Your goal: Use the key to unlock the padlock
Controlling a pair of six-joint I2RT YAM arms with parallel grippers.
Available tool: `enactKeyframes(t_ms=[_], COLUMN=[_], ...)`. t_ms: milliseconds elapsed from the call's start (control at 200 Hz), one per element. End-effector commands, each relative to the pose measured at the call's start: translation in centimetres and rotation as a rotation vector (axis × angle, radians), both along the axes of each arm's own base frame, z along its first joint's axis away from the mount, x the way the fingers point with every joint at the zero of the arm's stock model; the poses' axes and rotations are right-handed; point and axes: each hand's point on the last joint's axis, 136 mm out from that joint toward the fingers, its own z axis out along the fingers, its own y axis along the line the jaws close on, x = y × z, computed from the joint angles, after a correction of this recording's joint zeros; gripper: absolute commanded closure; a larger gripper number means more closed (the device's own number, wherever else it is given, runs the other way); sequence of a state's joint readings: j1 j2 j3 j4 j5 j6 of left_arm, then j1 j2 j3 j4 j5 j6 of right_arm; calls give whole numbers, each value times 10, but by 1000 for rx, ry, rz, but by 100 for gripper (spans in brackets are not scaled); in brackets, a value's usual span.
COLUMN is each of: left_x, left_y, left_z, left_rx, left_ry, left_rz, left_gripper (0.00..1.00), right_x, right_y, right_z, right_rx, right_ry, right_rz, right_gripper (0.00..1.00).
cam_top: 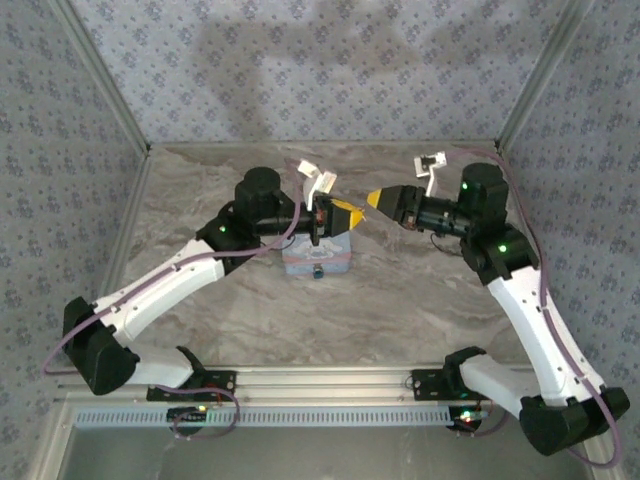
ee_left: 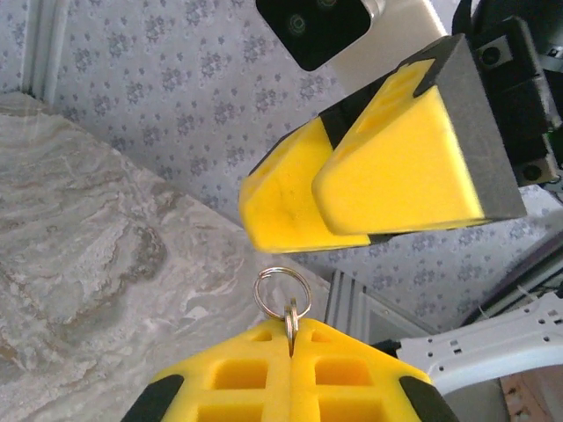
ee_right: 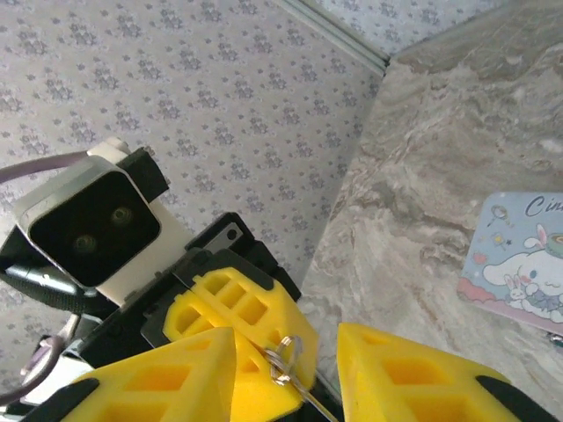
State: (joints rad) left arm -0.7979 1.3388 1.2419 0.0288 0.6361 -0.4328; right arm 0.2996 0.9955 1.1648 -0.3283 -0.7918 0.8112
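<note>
My left gripper's fingers are holding the key and leave the key ring standing out, so next my right gripper takes the key over by that ring (ee_left: 281, 292) first.
My left gripper (ee_left: 291, 341) is shut on the key (ee_left: 291, 323), a thin silvery piece pinched between its yellow fingertips, with a wire key ring (ee_left: 282, 291) standing out beyond them. The right gripper (ee_right: 288, 341) is open, its fingers spread to either side of the left gripper's tip, the key (ee_right: 310, 397) and the ring (ee_right: 287, 355). In the top view the two grippers (cam_top: 347, 214) (cam_top: 377, 199) meet tip to tip above the table. The padlock (cam_top: 316, 270) shows as a small dark spot at the near edge of the pale blue tin (cam_top: 318, 256).
The blue cartoon-printed tin (ee_right: 519, 259) lies on the marble-patterned table (cam_top: 400, 290), just below the left gripper. Patterned walls with metal frame posts (cam_top: 530, 85) close in the back and sides. An aluminium rail (cam_top: 320, 380) runs along the near edge.
</note>
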Motion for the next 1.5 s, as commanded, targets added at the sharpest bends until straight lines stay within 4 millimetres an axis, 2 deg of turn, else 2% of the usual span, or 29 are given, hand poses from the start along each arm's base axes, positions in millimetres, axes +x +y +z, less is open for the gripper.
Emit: enactKeyframes(t_ms=[0, 160, 285, 560, 625, 750, 824, 1009, 1074, 1249, 1294, 1379, 1494], left_x=[-16, -31, -35, -38, -38, -40, -41, -43, -43, -43, -42, -42, -41], left_y=[2, 3, 3, 2, 3, 3, 3, 4, 3, 4, 4, 5, 9], left_z=[1, 2, 6, 12, 13, 13, 15, 18, 18, 21, 21, 21, 22], left_rx=[46, 80, 81, 67, 65, 67, 64, 60, 60, 55, 55, 45, 28], left_ry=[36, 51, 46, 40, 39, 41, 44, 42, 44, 38, 40, 43, 44], left_rz=[-122, -219, -245, -268, -269, -275, -283, -292, -297, -291, -285, -276, -259], left_gripper=[100, 100, 100, 100, 100, 100, 100, 100, 100, 100, 87, 73, 61], right_x=[-11, -26, -36, -48, -50, -54, -56, -61, -62, -58, -57, -53, -48], right_y=[-5, 2, 13, 27, 29, 31, 32, 36, 36, 35, 34, 32, 30], right_z=[-2, 1, 3, -5, -3, 1, 3, 4, 3, 5, 7, 11, 13], right_rx=[-8, 4, 10, -8, -4, 4, 6, 4, 2, -25, -25, -24, -19], right_ry=[-47, -79, -89, -94, -100, -114, -120, -121, -113, -163, -171, -188, -199], right_rz=[64, 164, 233, 308, 320, 338, 349, 372, 373, 340, 329, 301, 273], right_gripper=[57, 55, 50, 53, 60, 68, 79, 90, 99, 100, 100, 100, 100])
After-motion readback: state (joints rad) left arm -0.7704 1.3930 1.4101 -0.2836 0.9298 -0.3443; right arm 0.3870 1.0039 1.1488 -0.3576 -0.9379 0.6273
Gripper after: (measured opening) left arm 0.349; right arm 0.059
